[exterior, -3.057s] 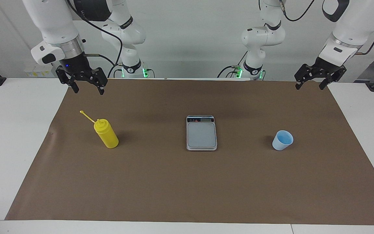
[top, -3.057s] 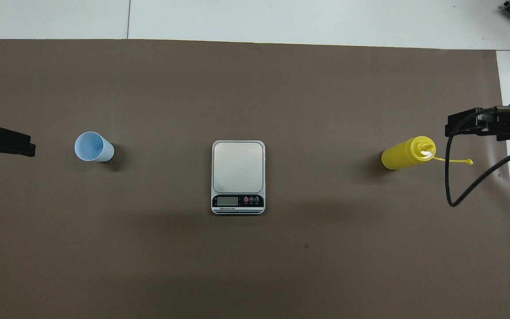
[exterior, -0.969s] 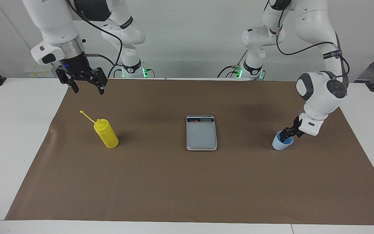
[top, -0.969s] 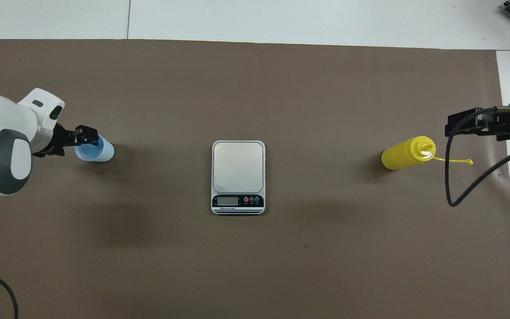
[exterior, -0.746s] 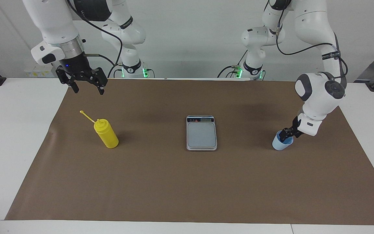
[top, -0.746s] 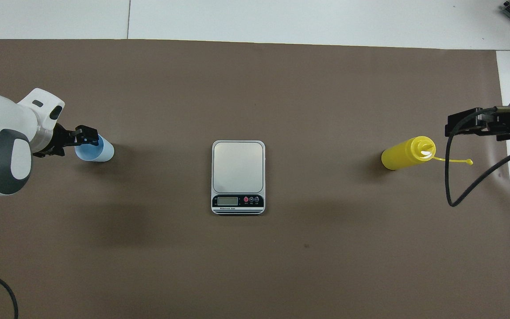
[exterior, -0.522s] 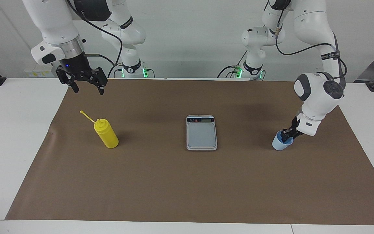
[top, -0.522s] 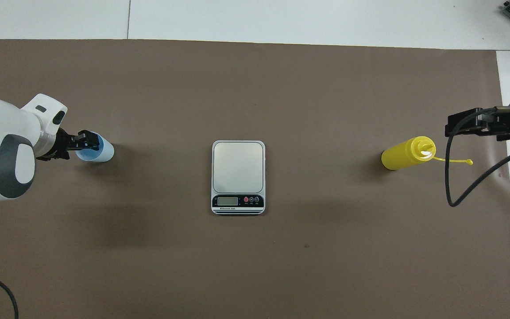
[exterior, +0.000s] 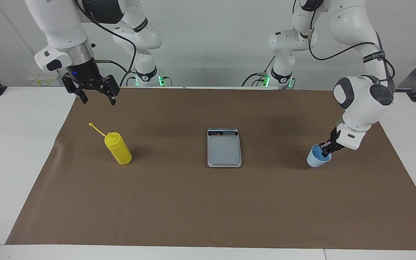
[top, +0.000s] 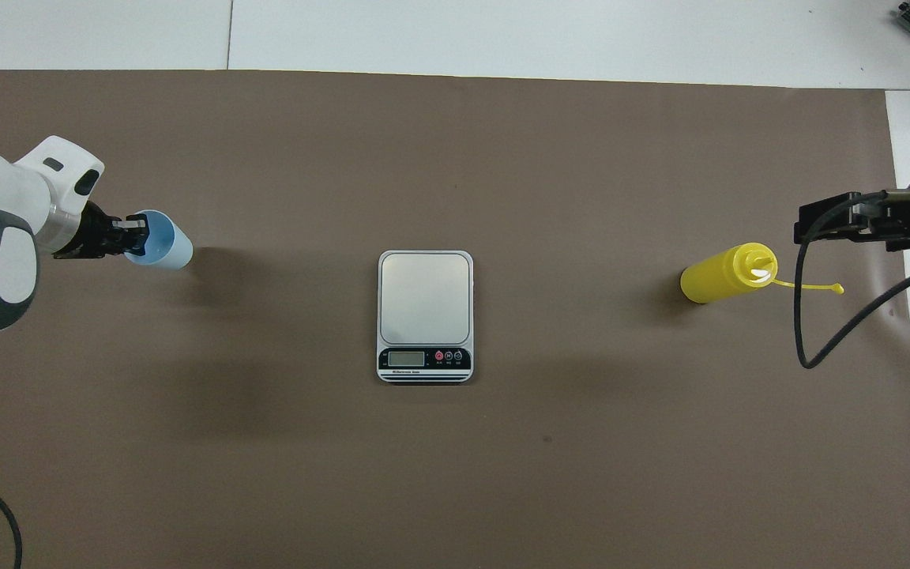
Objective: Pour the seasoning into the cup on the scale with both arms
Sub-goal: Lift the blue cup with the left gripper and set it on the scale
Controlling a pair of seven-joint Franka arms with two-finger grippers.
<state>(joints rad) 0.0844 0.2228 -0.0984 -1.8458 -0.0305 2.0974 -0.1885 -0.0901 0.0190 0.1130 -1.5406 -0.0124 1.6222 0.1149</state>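
Next, my left gripper lets go of the light-blue cup near the middle of the silver-grey scale's bare plate [top: 418,295].
The light-blue cup [exterior: 317,160] [top: 164,250] is held just above the brown mat toward the left arm's end. My left gripper [exterior: 326,151] [top: 130,237] is shut on its rim, one finger inside the cup and one outside. The silver-grey scale [exterior: 224,148] [top: 425,299] lies mid-mat with nothing on its plate. The yellow seasoning bottle [exterior: 119,150] [top: 720,276] stands upright toward the right arm's end, its cap strap sticking out. My right gripper [exterior: 96,96] [top: 825,223] hangs open in the air over the mat's edge by the robots, apart from the bottle.
The brown mat [exterior: 208,202] covers most of the white table [exterior: 16,144]. A black cable [top: 810,316] loops down from the right arm near the bottle.
The left gripper closed on the cup's rim, then shifted the cup a little farther from the robots and toward the left arm's end. The right arm, bottle and scale stayed put.
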